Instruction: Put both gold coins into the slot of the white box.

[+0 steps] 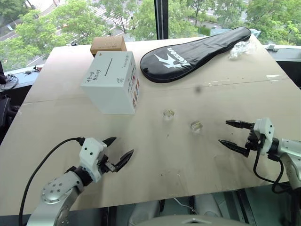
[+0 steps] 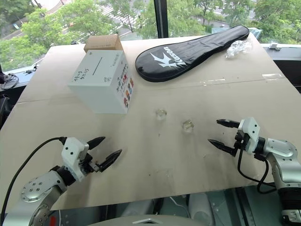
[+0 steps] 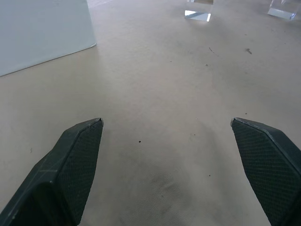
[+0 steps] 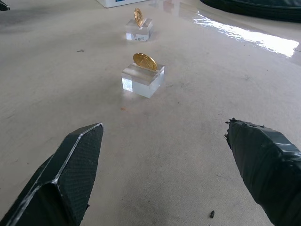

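Note:
The gold coin's nearest edge (image 1: 198, 124) (image 4: 152, 64) will be gripped by my right gripper, which will take the coin standing on the clear block farther from the white box.
The white box (image 1: 110, 84) stands at the table's left-centre, its thin dark slot (image 1: 109, 66) on the top face beside handwritten characters. Two gold coins rest on the table to its right, each standing on edge on a small clear block: one (image 1: 168, 113) closer to the box, the other (image 1: 196, 125) further right. The right wrist view looks along the table at the nearer coin (image 4: 144, 61) and the farther coin (image 4: 138, 16). My right gripper (image 1: 224, 132) is open, right of the coins and apart from them. At the front left, my left gripper (image 1: 121, 147) is open and empty.
A flat brown cardboard box (image 1: 108, 44) lies behind the white box. A black racket bag (image 1: 195, 47) stretches across the back, with crumpled clear plastic (image 1: 242, 48) at its right end. The table's front edge (image 1: 178, 195) runs just beneath both grippers.

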Motion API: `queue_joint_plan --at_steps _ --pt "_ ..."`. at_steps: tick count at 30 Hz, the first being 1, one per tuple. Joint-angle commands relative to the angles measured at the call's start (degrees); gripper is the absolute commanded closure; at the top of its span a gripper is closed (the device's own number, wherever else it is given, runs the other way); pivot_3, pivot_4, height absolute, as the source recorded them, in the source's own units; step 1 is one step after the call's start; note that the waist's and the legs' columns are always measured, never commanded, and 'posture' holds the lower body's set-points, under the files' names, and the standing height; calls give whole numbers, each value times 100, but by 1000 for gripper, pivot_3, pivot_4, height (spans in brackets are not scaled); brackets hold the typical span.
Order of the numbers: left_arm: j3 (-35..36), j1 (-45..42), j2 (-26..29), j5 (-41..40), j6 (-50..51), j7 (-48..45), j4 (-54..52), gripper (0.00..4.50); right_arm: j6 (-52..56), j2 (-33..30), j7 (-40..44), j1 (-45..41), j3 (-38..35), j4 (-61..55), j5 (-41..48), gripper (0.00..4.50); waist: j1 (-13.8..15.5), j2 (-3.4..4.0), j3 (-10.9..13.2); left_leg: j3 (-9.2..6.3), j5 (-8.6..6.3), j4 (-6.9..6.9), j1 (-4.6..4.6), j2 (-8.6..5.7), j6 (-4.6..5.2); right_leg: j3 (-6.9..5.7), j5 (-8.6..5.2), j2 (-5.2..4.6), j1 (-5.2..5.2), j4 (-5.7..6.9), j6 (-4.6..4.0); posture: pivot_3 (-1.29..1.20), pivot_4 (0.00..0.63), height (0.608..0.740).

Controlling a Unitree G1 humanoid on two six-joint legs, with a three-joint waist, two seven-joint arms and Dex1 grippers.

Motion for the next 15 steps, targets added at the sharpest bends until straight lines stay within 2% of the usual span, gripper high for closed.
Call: queue_joint_plan --at_steps 1,15 --pt "211 66 110 -156 -91 -150 -216 73 -119 -93 86 -175 -71 39 -27 0 -4 0 0 0 0 0 0 0 0 0 0 0 0 0 0 0 150 740" --pt "276 100 144 -225 -53 -164 -282 73 -47 -26 75 -331 32 154 -181 0 -4 4 2 -2 0 -2 -2 0 0 0 0 0 0 -5 0 0 150 740"
